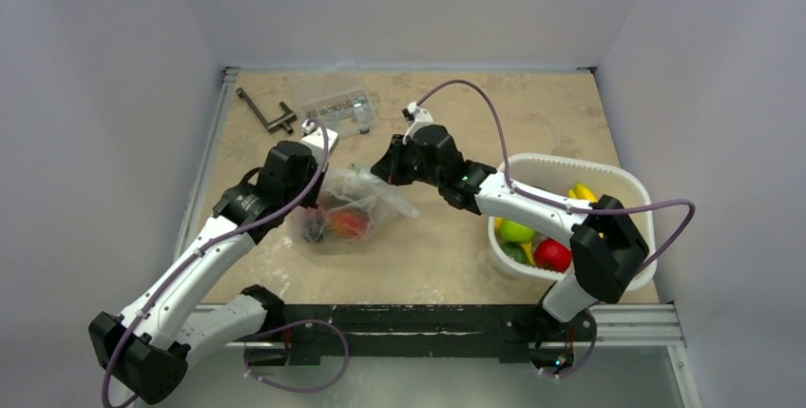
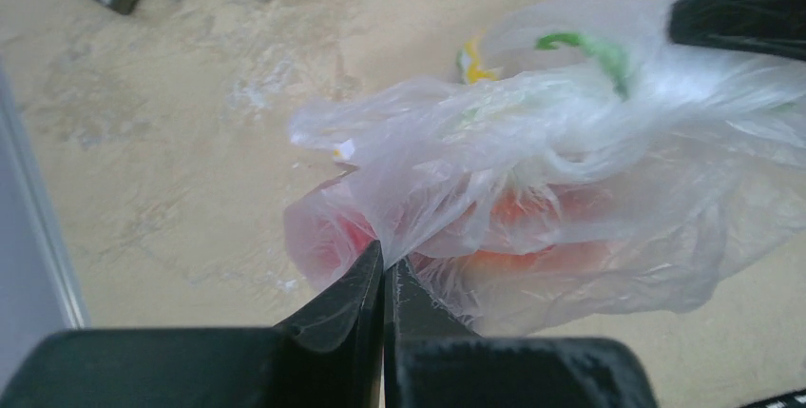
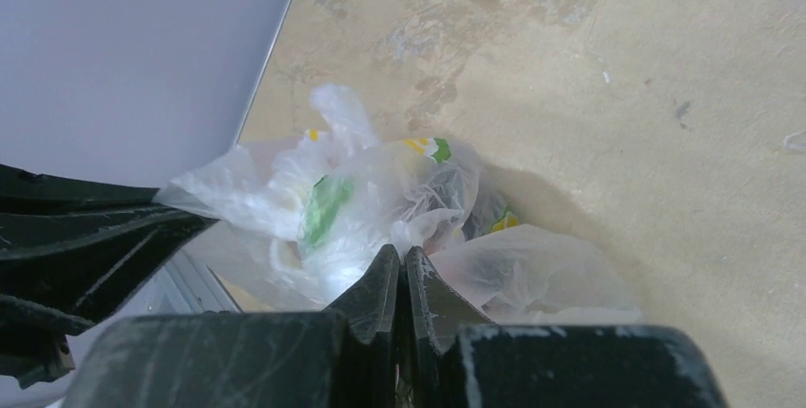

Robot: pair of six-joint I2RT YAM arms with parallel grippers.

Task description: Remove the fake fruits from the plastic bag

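Observation:
I should take a new grip nearer the film's loose end (image 2: 318,127) and spread the bag, as bunched film covers the fake fruits and my left gripper pinches a low fold.
The plastic bag (image 1: 366,197) lies crumpled on the table between my two arms, a clear film with green and yellow print. Through the film the fake fruits show: a red-orange piece (image 1: 347,224) and a dark one (image 1: 316,230). In the left wrist view they are a red-orange blur (image 2: 532,223) inside the bag (image 2: 532,142). My left gripper (image 2: 385,263) is shut on a fold of film at the bag's left side. From the opposite side, my right gripper (image 3: 403,258) is pinched shut on another fold of the bag (image 3: 361,204).
A white basket (image 1: 570,163) at the right holds a yellow banana (image 1: 582,193), a green apple (image 1: 516,231) and a red fruit (image 1: 552,254). A clear compartment box (image 1: 335,104) and a metal tool (image 1: 266,113) lie at the back left. Walls enclose the table.

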